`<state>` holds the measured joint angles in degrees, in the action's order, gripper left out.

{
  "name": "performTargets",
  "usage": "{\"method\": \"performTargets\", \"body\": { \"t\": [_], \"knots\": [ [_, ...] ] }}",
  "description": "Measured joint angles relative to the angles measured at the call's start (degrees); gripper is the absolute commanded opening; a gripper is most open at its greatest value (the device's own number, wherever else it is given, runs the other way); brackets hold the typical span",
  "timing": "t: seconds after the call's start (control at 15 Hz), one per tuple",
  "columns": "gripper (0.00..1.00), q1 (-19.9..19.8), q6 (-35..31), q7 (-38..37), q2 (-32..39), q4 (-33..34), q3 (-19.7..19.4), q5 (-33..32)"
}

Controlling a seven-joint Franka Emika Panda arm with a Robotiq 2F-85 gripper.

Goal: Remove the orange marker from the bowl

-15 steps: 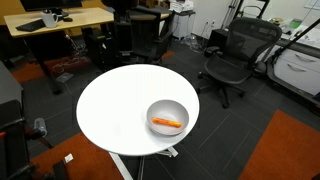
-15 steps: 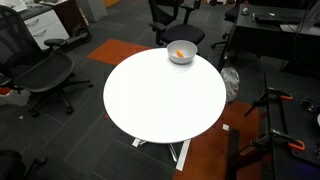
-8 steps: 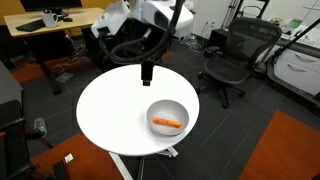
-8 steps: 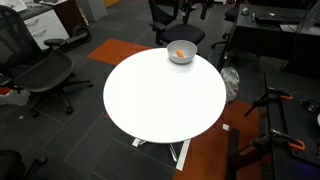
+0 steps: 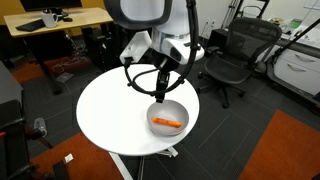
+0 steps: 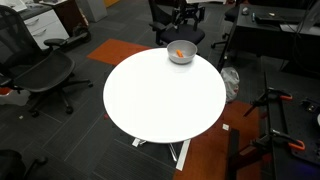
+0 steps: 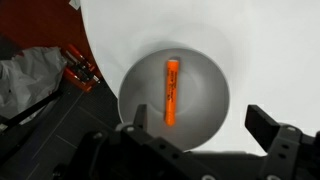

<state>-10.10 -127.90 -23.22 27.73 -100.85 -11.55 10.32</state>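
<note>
My gripper needs to go down into the light-grey bowl next and close on the middle of the orange marker (image 5: 168, 123) (image 7: 171, 97), between its two ends.
The orange marker (image 5: 167, 123) lies flat in the light-grey bowl (image 5: 181, 107), which stands near the edge of the round white table (image 5: 110, 110). My gripper (image 5: 159, 96) hangs open just above the bowl's far rim and holds nothing. In the wrist view the marker (image 7: 172, 92) lies lengthwise in the bowl (image 7: 205, 95), ahead of my open gripper (image 7: 198, 125), whose fingers are apart from it. In an exterior view the bowl (image 6: 186, 59) with the marker (image 6: 180, 53) sits at the table's far edge, and my gripper shows just above it.
Black office chairs (image 5: 231, 55) stand close to the table, and another (image 6: 40, 72) stands beside it. A wooden desk (image 5: 55, 20) is at the back. A red tool (image 7: 78, 72) lies on the dark floor below the table's edge. The table (image 6: 160, 100) bears only the bowl.
My arm came into an exterior view from above and moved down and across the table until it was over the bowl. Bowl and marker have not moved.
</note>
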Motion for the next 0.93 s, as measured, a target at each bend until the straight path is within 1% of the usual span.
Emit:
{"method": "performTargets", "body": {
  "t": [0.53,0.93],
  "knots": [
    [1.00,-1.39,-0.03,-0.27,9.78,8.19,-0.28,0.00],
    [1.00,-2.33,0.00,-0.27,15.72,12.84,-0.29,0.00]
  ]
}}
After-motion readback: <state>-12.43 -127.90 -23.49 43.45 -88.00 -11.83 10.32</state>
